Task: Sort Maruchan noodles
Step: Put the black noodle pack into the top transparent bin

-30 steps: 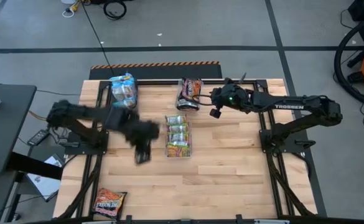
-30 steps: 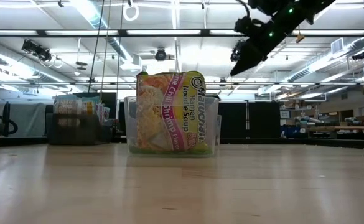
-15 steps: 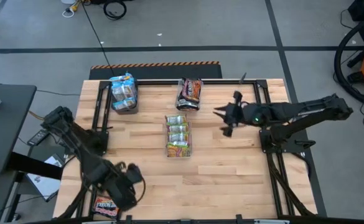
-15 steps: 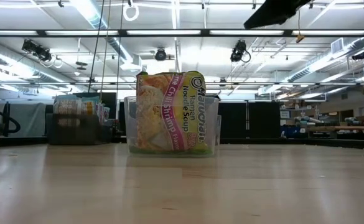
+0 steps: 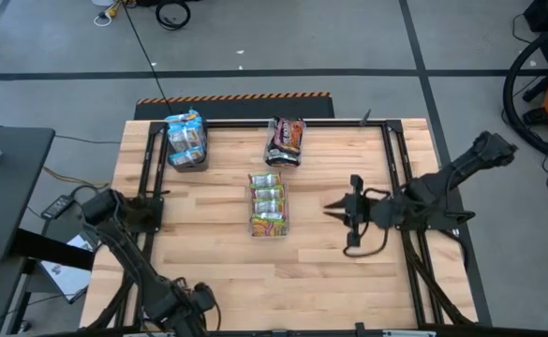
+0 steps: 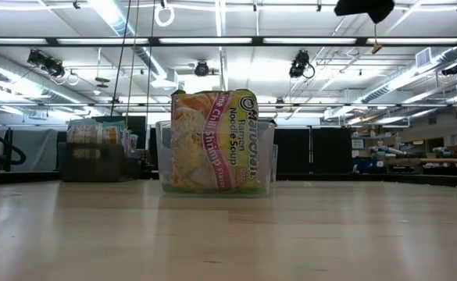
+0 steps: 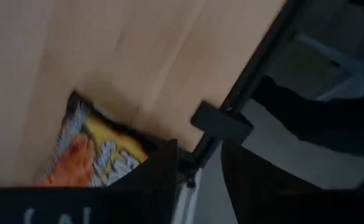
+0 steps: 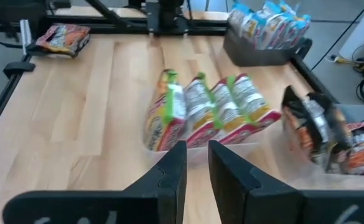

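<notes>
I see my left gripper's gap over the black rail, past the packet, so I need to open it wider and move back to take the orange-brown packet's end [image 7: 143, 142].
One orange-brown noodle packet [image 7: 88, 162] lies flat and loose on the table's near left corner, also seen from the right wrist [image 8: 63, 37]. My left gripper [image 7: 199, 155] is open above that packet's end at the table's edge; in the high view my left gripper [image 5: 189, 301] hides the packet. Yellow-green packets [image 5: 268, 204] stand on edge in a clear bin at mid-table. Pale blue packets [image 5: 186, 140] and dark brown-orange packets [image 5: 286, 140] fill two far bins. My right gripper [image 5: 334, 208], fingers slightly apart and with nothing between them [image 8: 197, 168], hangs right of the middle bin.
Black frame rails [image 5: 393, 168] run along both sides of the table, and one rail [image 7: 244, 93] passes just beside my left fingers. Bare wood [image 5: 283, 271] lies between the middle bin and the near edge. The middle bin [image 6: 216, 148] stands mid-table in the low view.
My left gripper has swung from beside the middle bin to the near left corner and come down over the loose packet. My right gripper has drawn back from the far brown-orange bin toward the table's right and near side. No packet has moved.
</notes>
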Controlling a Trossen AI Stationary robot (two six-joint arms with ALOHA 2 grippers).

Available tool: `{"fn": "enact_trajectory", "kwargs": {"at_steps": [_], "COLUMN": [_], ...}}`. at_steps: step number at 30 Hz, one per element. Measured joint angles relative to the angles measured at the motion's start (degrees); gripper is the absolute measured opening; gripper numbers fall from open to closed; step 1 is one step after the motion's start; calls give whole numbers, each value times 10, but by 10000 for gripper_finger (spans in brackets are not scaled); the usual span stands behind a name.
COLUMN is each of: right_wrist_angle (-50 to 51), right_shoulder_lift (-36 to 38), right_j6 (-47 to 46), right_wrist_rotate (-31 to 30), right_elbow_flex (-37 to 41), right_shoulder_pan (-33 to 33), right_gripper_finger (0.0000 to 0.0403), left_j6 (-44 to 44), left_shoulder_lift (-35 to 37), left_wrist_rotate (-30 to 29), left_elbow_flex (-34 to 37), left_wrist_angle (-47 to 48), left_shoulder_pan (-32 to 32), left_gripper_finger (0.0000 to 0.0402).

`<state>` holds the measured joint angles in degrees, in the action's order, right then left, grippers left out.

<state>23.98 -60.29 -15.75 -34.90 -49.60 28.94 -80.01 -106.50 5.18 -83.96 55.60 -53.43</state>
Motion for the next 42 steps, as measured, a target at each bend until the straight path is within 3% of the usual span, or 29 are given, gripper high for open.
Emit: {"fn": "enact_trajectory", "kwargs": {"at_steps": [5, 11, 18, 22, 34, 37, 42], "right_wrist_angle": [1, 2, 9, 26, 31, 31, 32], "right_shoulder_lift": [-36, -73, -90, -91, -90, -90, -90], "right_j6": [-33, -53, -51, -51, -51, -51, -51], "right_wrist_rotate": [-35, -57, -71, -71, -75, -75, -72], "right_elbow_flex": [0, 0, 0, 0, 0, 0, 0], "right_shoulder_pan": [55, 92, 96, 96, 95, 95, 95], "right_gripper_finger": [73, 73, 73, 73, 73, 73, 73], "left_j6": [-90, -163, -187, -186, -125, -126, -121], "left_shoulder_lift": [-4, -6, -34, -54, -78, -78, -79], "left_wrist_rotate": [48, 32, 13, 13, 29, 36, -5], "left_elbow_flex": [-1, -1, -1, -1, -1, 0, 0], "left_wrist_angle": [-23, -66, 27, 25, 86, 101, 70], "left_shoulder_pan": [1, -8, -19, -25, -28, -31, -35], "left_gripper_finger": [112, 61, 18, 34, 138, 150, 153]}}
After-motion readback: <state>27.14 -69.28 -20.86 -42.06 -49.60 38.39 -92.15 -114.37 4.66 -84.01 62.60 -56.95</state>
